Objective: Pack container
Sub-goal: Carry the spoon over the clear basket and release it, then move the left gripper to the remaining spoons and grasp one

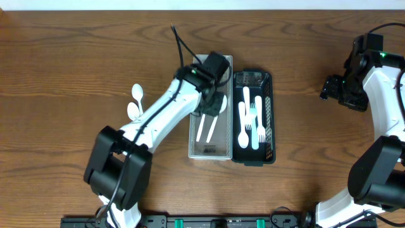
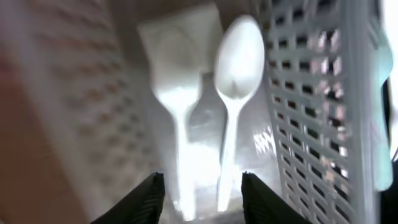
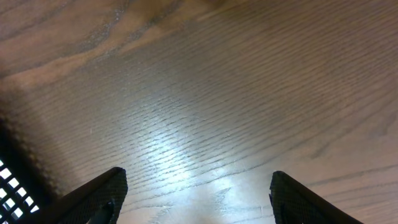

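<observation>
I need to next move my left gripper to the nearer white spoon on the table, outside the clear container, and close it on its handle (image 1: 135, 120) next to the bowl.
A clear mesh container (image 1: 210, 151) and a black mesh container (image 1: 270, 114) stand side by side mid-table. The black one holds several white forks and spoons (image 1: 250, 120). The clear one holds two white spoons (image 1: 207, 126). My left gripper (image 1: 214, 101) is open inside the clear container. In the left wrist view its fingers (image 2: 202, 190) straddle the handles of the two spoons (image 2: 236, 68) lying on the floor. Two more white spoons (image 1: 135, 101) lie on the table at the left. My right gripper (image 1: 330, 87) is open and empty over bare wood (image 3: 199, 180).
The table is dark wood (image 1: 63, 76). The left arm's cable (image 1: 180, 41) arcs above the containers. The black container's edge shows at the lower left of the right wrist view (image 3: 12, 174).
</observation>
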`<move>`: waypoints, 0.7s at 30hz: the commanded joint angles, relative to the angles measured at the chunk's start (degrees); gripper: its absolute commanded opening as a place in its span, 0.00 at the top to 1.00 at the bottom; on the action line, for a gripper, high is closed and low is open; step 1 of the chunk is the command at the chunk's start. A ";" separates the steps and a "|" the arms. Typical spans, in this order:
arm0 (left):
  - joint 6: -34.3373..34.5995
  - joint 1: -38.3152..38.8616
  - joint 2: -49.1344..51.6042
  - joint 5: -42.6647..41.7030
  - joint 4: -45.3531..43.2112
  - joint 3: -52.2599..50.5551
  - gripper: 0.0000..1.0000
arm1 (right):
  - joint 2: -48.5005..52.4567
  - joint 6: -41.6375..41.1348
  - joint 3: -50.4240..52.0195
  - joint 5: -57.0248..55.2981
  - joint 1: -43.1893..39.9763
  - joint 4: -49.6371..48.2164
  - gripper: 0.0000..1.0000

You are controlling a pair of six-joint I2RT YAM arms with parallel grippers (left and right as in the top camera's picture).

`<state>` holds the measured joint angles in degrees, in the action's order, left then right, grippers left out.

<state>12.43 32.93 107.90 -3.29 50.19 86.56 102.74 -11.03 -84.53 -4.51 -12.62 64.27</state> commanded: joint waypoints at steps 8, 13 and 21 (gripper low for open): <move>6.97 -20.15 -14.05 10.23 10.08 5.97 0.54 | 0.46 0.83 0.22 0.04 -0.59 0.02 0.24; 10.40 -33.62 -13.81 8.35 12.31 2.14 0.54 | 0.46 0.81 0.22 0.07 -0.59 0.02 0.23; 4.20 -39.39 -13.60 1.73 5.29 -14.03 0.55 | 0.46 0.81 0.22 0.09 -0.59 0.07 0.23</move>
<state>19.40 -6.98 93.58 1.61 56.60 76.77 102.74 -11.03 -84.53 -4.51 -12.62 64.27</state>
